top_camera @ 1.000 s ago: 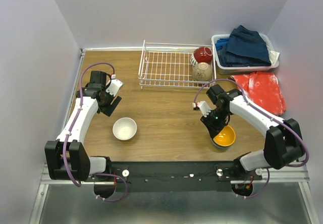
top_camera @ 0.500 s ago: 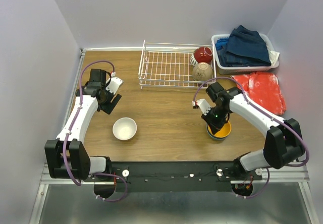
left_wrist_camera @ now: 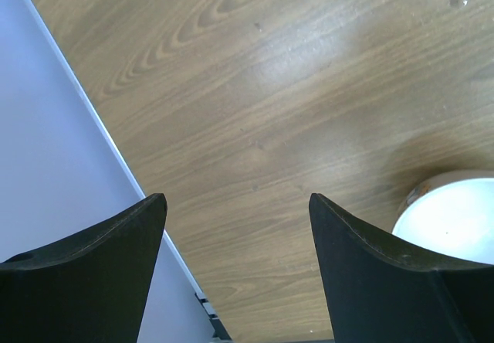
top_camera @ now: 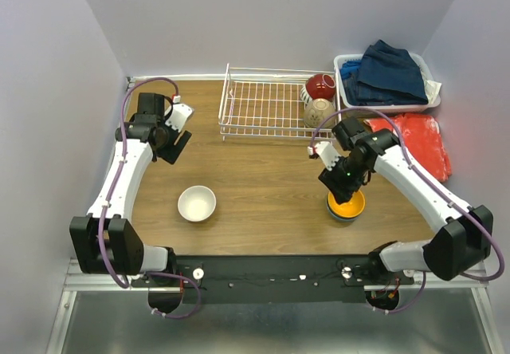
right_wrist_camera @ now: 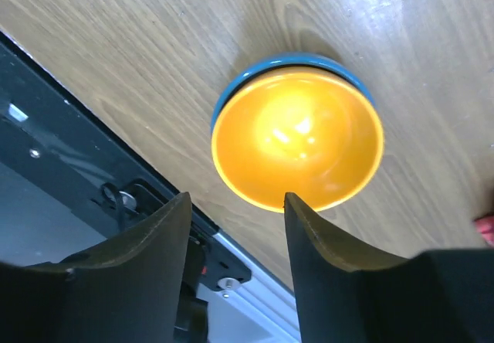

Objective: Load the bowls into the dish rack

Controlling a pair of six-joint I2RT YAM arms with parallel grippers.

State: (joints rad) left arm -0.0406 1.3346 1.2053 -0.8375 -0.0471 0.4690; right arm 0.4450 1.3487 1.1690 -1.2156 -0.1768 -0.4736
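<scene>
Next, my right gripper pinches only the orange rim (right_wrist_camera: 215, 146) of the orange bowl nested in the blue bowl, and lifts that bowl out before loading the rack.
An orange bowl (top_camera: 347, 205) (right_wrist_camera: 297, 138) sits nested in a blue bowl (right_wrist_camera: 287, 64) on the table near the front right. My right gripper (top_camera: 338, 185) (right_wrist_camera: 235, 202) hovers just above it, open, with nothing between its fingers. A white bowl (top_camera: 196, 203) (left_wrist_camera: 454, 221) stands alone at the front left. My left gripper (top_camera: 177, 135) (left_wrist_camera: 235, 202) is open over bare wood behind that bowl, near the left wall. The white wire dish rack (top_camera: 263, 107) lies at the back, with a red bowl (top_camera: 321, 85) and a tan bowl (top_camera: 319, 113) at its right end.
A white basket (top_camera: 347, 105) of blue clothes stands right of the rack, with a red cloth (top_camera: 414, 140) in front of it. The table's left edge (left_wrist_camera: 116, 151) meets the wall close to my left gripper. The black base rail (top_camera: 271, 270) runs along the front edge.
My right gripper shifted the orange bowl slightly left, opened and lifted off it. The left arm drew back a little toward the far left corner.
</scene>
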